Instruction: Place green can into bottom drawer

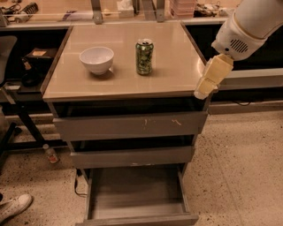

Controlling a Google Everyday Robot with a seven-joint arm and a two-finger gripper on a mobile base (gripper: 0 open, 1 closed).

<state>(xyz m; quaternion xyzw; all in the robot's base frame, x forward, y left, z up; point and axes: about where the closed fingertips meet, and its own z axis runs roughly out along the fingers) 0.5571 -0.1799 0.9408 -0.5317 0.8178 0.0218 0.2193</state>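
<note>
Next, I close my gripper at the green can's middle (144,55), between its top and bottom.
The green can (144,56) stands upright on the tan cabinet top (124,81), near the middle and towards the front. The bottom drawer (137,194) is pulled out, and its grey tray holds nothing. My gripper (204,89), cream-coloured on a white arm, hangs at the cabinet top's front right corner. It is to the right of the can, well apart from it, and holds nothing.
A white bowl (96,59) sits on the top, left of the can. The two upper grey drawers (130,126) have scuffed fronts. A dark chair (9,88), a small bottle (50,154) and a shoe (13,206) are at the left. A counter (132,9) runs behind.
</note>
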